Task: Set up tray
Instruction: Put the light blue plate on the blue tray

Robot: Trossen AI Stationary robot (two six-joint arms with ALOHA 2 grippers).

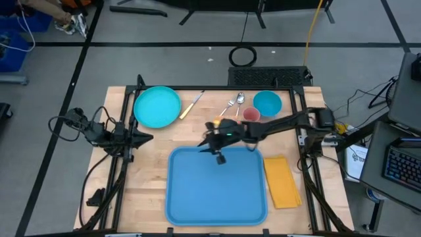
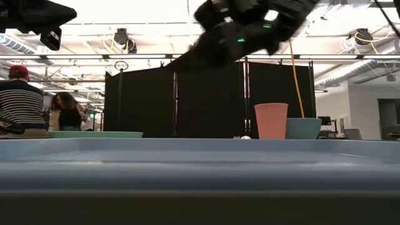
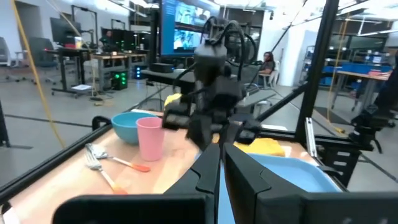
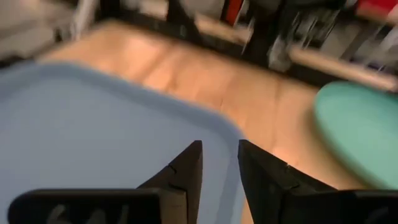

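The turquoise plate is the next place for my left gripper to go. It should close on the plate's near rim (image 1: pixel 172 124), between the knife's handle and the blue tray.
The blue tray (image 1: pixel 217 187) lies flat on the wooden table, near its front edge; it also fills the bottom of the low view as the tray (image 2: pixel 200 165). My right gripper (image 1: pixel 205 146) hovers above the middle of the tray's far edge (image 4: pixel 211 134), pointing toward the table's left. It is open by a narrow gap and holds nothing (image 4: pixel 221 155). My left gripper (image 1: pixel 146 137) waits at the table's left edge, level and shut (image 3: pixel 221 163), clear of everything.
Behind the tray lie a turquoise plate (image 1: pixel 158 106), a knife (image 1: pixel 191 105), a fork and spoon (image 1: pixel 235 102), a pink cup (image 1: pixel 251 115) and a blue bowl (image 1: pixel 267 103). A yellow napkin (image 1: pixel 283 181) lies right of the tray. People stand in the room beyond the table.
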